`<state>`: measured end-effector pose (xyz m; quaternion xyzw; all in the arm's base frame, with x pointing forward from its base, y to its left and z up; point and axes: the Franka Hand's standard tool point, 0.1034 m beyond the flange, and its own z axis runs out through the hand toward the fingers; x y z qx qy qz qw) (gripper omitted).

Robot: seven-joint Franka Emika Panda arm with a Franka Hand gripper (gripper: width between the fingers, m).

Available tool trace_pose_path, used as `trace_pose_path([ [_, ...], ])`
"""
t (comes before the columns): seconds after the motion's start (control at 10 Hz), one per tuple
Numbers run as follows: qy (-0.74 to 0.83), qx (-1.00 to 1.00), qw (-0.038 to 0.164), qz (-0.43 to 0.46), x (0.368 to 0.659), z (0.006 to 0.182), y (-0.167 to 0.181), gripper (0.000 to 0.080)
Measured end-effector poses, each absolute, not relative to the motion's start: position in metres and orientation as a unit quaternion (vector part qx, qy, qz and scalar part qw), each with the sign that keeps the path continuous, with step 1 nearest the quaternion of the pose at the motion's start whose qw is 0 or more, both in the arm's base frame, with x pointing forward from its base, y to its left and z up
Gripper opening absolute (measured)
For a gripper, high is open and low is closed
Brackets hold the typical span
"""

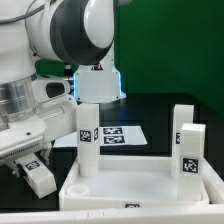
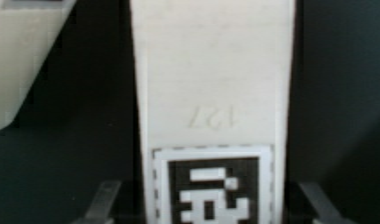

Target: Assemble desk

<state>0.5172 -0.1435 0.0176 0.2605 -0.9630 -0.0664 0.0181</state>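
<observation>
Next, my gripper sets the fourth leg, now held low beside the desk top, free on the bare black table (image 1: 9,150), well out past the lone corner leg of the desk top.
The desk top (image 1: 140,186) lies flat at the front of the exterior view. Three white tagged legs stand upright on it: one at its left corner (image 1: 88,140) and two on the right, a front one (image 1: 190,150) and a back one (image 1: 182,120). My gripper (image 1: 28,162) is low at the exterior view's left, tilted, left of the top. It is shut on the fourth leg (image 1: 39,178). In the wrist view this leg (image 2: 213,90) fills the middle, its tag near the fingers (image 2: 109,200) that flank it.
The marker board (image 1: 116,133) lies on the black table behind the desk top. The robot's base (image 1: 98,85), lit blue, stands at the back. The big white arm (image 1: 70,30) fills the upper left. A white part (image 2: 18,60) shows beside the held leg.
</observation>
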Motion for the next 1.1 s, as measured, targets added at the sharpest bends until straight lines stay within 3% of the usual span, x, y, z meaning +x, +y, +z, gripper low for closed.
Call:
trace_pose_path([
  [0.4, -0.975, 0.205, 0.036, -0.084, 0.466, 0.017, -0.163, 0.0284],
  [0.9, -0.972, 0.22, 0.036, -0.076, 0.467, 0.016, -0.16, 0.0284],
  [1.1, -0.976, 0.198, 0.049, -0.081, 0.444, 0.017, -0.181, 0.0284],
])
